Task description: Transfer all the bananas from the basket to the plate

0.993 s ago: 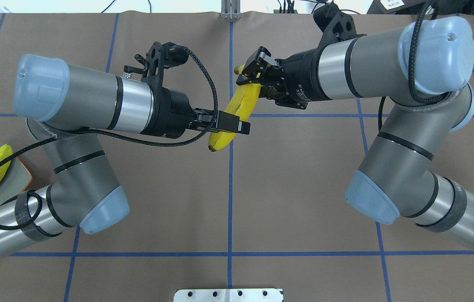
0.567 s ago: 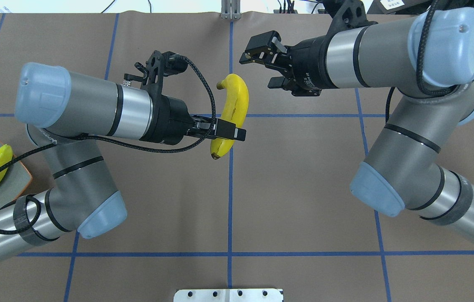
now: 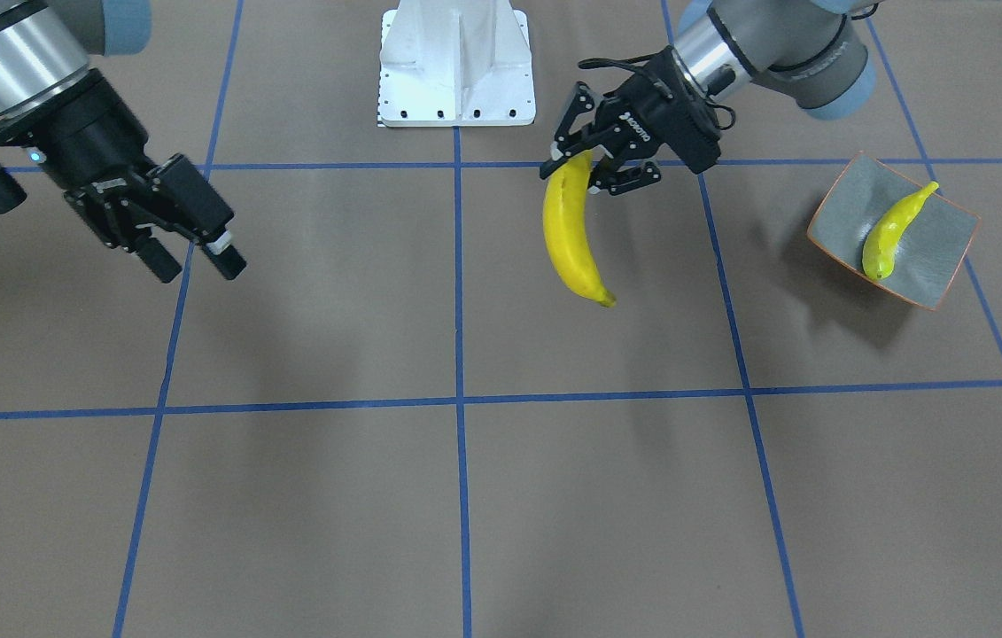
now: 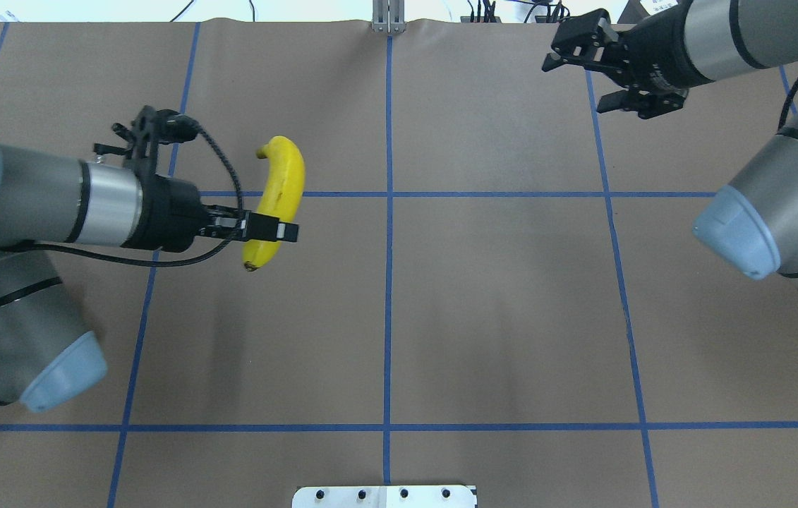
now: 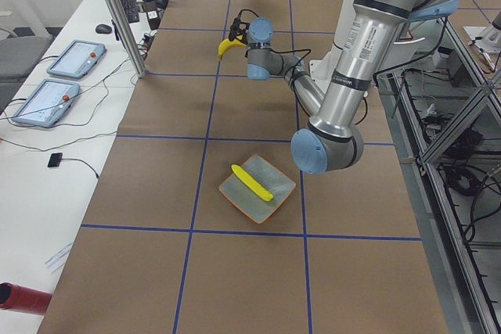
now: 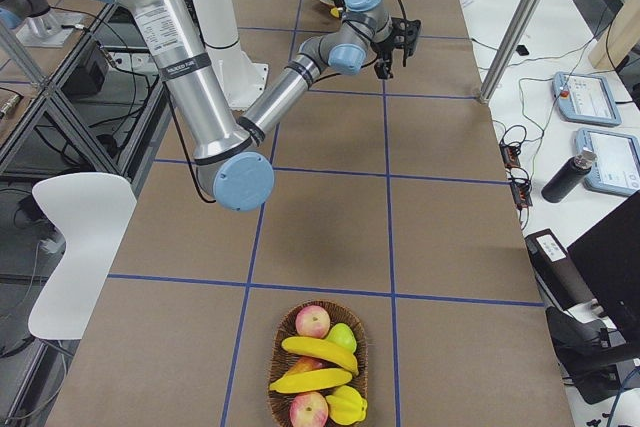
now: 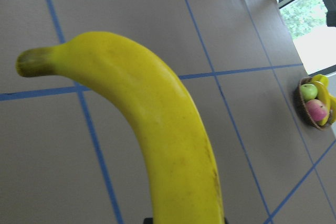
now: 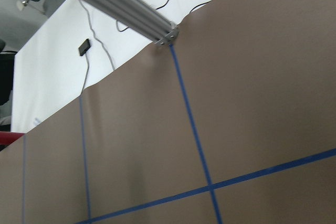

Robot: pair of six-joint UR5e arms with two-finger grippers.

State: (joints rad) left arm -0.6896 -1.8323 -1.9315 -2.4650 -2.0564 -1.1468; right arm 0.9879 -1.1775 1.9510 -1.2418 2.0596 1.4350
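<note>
The robot's left gripper needs to set the big yellow banana down on the grey-green plate (image 3: pixel 897 237) against the small banana.
My left gripper (image 4: pixel 269 231) is shut on the upper end of a big yellow banana (image 4: pixel 283 180) and holds it above the table; the front view shows the left gripper (image 3: pixel 591 167) and the hanging banana (image 3: pixel 568 239). That banana fills the left wrist view (image 7: pixel 157 129). My right gripper (image 4: pixel 575 86) is open and empty at the far right; it also shows in the front view (image 3: pixel 201 266). The grey-green plate (image 3: pixel 935 266) holds one small banana (image 3: pixel 889 232). The basket (image 6: pixel 276 402) holds two bananas (image 6: pixel 320 352) among other fruit.
Apples and other fruit lie in the basket, which stands at the table end on my right and shows far off in the left wrist view (image 7: pixel 303 109). A white mounting block (image 3: pixel 456 62) sits at the robot's base. Blue tape lines cross the brown table.
My right gripper let go of the banana, opened and pulled back to the right. My left gripper carried the banana to the left, toward the plate's side of the table.
</note>
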